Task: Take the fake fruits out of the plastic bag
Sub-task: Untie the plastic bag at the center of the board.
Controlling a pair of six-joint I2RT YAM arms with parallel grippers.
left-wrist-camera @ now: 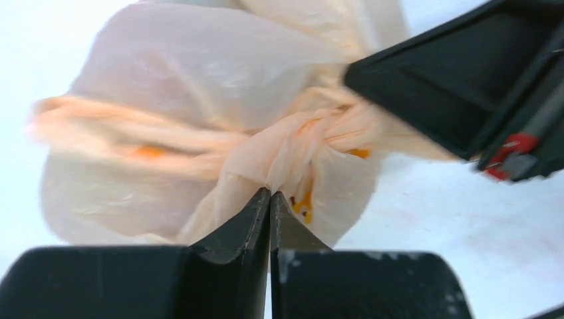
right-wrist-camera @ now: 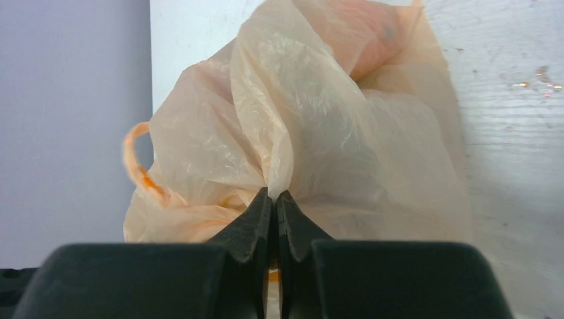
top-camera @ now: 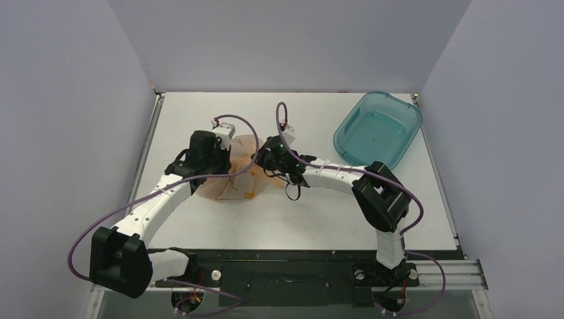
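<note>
The bag's loop handle hangs free while my right gripper pinches the plastic bag's side fold, so it should lift that loop handle point(right-wrist-camera: 135, 159).
The plastic bag point(top-camera: 238, 174), thin pale orange and crinkled, lies on the white table between my two grippers. My left gripper point(top-camera: 211, 161) is shut on a bunched fold of the plastic bag point(left-wrist-camera: 199, 73) near its twisted handles. My right gripper point(top-camera: 268, 159) is shut on another fold of the plastic bag point(right-wrist-camera: 312, 133) on its opposite side; its black body also shows in the left wrist view point(left-wrist-camera: 459, 86). A loop handle point(right-wrist-camera: 136, 166) hangs at the left. The fake fruits are hidden; only a faint orange shape point(right-wrist-camera: 372, 30) shows through the film.
A teal translucent tub point(top-camera: 378, 128) stands at the back right of the table point(top-camera: 332, 219). Grey walls close in the back and both sides. Purple cables loop over both arms.
</note>
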